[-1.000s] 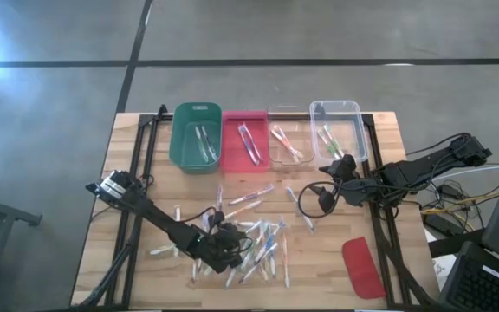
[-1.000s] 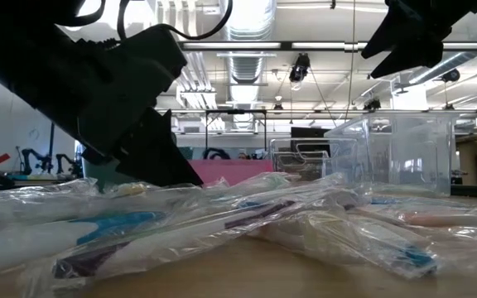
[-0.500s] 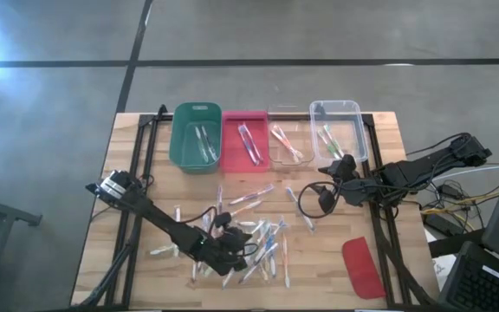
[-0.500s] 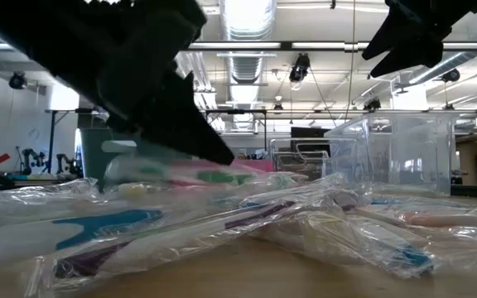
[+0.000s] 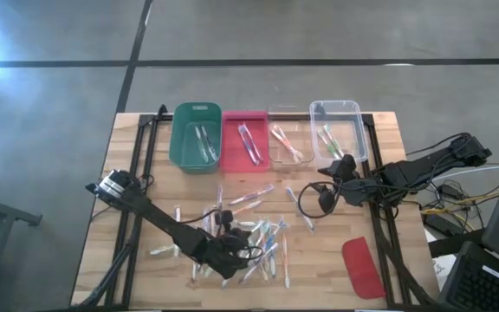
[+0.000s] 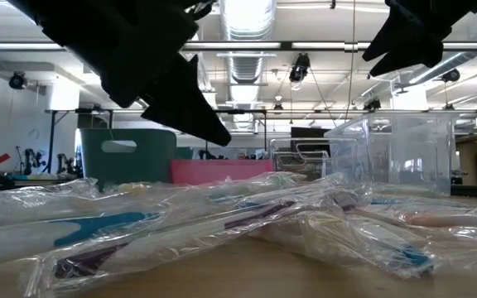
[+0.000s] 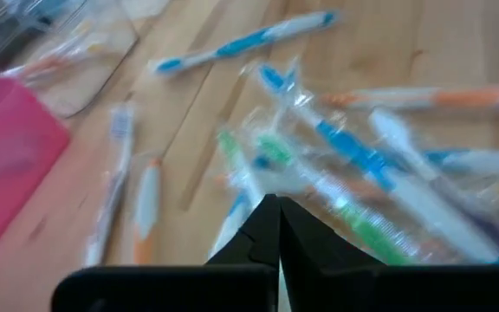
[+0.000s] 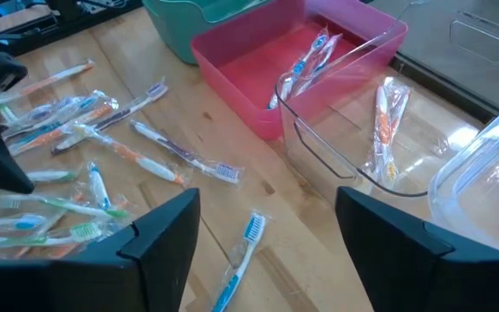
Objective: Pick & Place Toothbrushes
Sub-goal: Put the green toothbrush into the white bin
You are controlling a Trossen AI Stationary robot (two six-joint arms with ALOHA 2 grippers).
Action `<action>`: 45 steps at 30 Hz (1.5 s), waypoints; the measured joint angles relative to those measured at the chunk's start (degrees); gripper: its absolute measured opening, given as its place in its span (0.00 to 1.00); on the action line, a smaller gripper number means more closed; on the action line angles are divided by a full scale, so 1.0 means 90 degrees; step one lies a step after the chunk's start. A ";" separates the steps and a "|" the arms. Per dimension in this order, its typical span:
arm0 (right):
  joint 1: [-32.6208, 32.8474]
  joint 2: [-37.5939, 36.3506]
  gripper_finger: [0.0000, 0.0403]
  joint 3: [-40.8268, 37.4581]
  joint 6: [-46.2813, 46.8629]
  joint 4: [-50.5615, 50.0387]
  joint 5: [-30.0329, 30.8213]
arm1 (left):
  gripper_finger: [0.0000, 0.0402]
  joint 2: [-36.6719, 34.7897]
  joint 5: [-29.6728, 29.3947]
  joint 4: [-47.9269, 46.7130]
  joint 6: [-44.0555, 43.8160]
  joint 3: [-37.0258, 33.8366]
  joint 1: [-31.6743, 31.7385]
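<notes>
The left gripper's fingers are shut and empty above the heap, so it should open them, lower them and grip the green toothbrush (image 7: 243,169) before it lifts.
Several wrapped toothbrushes (image 5: 262,238) lie in a loose heap on the wooden table, also seen as toothbrushes (image 6: 222,223) in the low view. My left gripper (image 7: 275,204) is shut and hovers just above the heap; in the low view the left gripper (image 6: 222,136) has nothing at its tip. My right gripper (image 8: 267,251) is open and hangs over the table's right half, near the clear bins, holding nothing. Below it lie scattered toothbrushes (image 8: 68,121).
Along the far edge stand a green bin (image 5: 196,137), a pink bin (image 5: 245,139) and two clear bins (image 5: 288,143) (image 5: 336,130), each with a few toothbrushes inside. A flat red lid (image 5: 362,267) lies near the front right corner.
My left gripper has risen off the toothbrush heap and rolled a little, and it has stayed shut. The heap lies as before.
</notes>
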 joint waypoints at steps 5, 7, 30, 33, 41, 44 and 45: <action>0.0000 0.0000 0.61 0.0000 0.0001 0.0000 0.0002 | 0.07 -0.0022 0.0001 -0.0332 -0.0056 0.0042 0.0041; -0.0001 0.0000 0.60 0.0000 0.0000 0.0002 0.0001 | 0.10 -0.0023 0.0052 -0.0335 -0.0048 0.0043 0.0095; -0.0002 0.0002 0.62 0.0000 -0.0470 0.0007 0.0003 | 0.34 -0.0025 0.1394 -0.0479 -0.0709 0.0010 0.0272; 0.0000 0.0002 0.64 0.0000 -0.0467 0.0017 0.0005 | 0.34 -0.0025 0.1391 -0.0477 -0.0808 0.0010 0.0272; -0.0001 0.0002 0.71 0.0000 -0.0453 0.0047 0.0005 | 0.34 0.0131 0.1389 -0.0545 -0.1041 0.0005 0.0274; -0.0001 0.0002 0.73 0.0000 -0.0453 0.0053 0.0007 | 0.34 0.0219 0.1389 -0.0528 -0.1074 0.0005 0.0274; 0.0000 0.0002 0.74 0.0000 -0.0453 0.0053 0.0007 | 0.34 0.0244 0.1390 -0.0528 -0.1094 0.0005 0.0274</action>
